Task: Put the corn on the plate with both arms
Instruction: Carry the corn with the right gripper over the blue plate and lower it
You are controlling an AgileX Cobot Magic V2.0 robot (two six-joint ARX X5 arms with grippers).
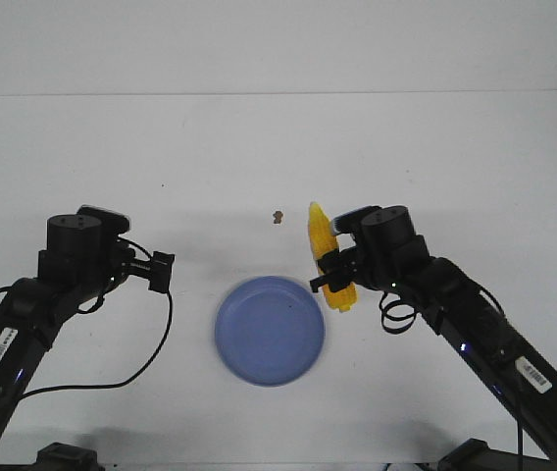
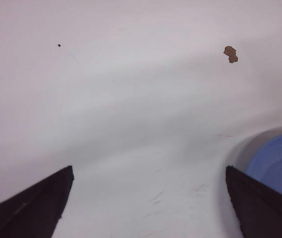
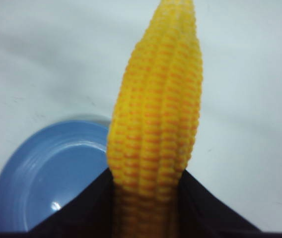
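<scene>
I will set the yellow corn down with my right gripper near the middle of the blue plate (image 1: pixel 285 316).
The yellow corn (image 1: pixel 324 250) is held by my right gripper (image 1: pixel 332 278), which is shut on its thick end, just right of the blue plate (image 1: pixel 269 331) and above the table. In the right wrist view the corn (image 3: pixel 156 114) stands between the black fingers (image 3: pixel 89 210), with the plate (image 3: pixel 51 173) behind it to one side. My left gripper (image 1: pixel 164 272) is open and empty, left of the plate. In the left wrist view its two fingers (image 2: pixel 29 208) stand wide apart over bare table, with the plate's edge (image 2: pixel 280 161) beside one finger.
A small brown speck (image 1: pixel 277 216) lies on the white table behind the plate, also seen in the left wrist view (image 2: pixel 231 54). A black cable (image 1: pixel 151 353) loops from the left arm over the table.
</scene>
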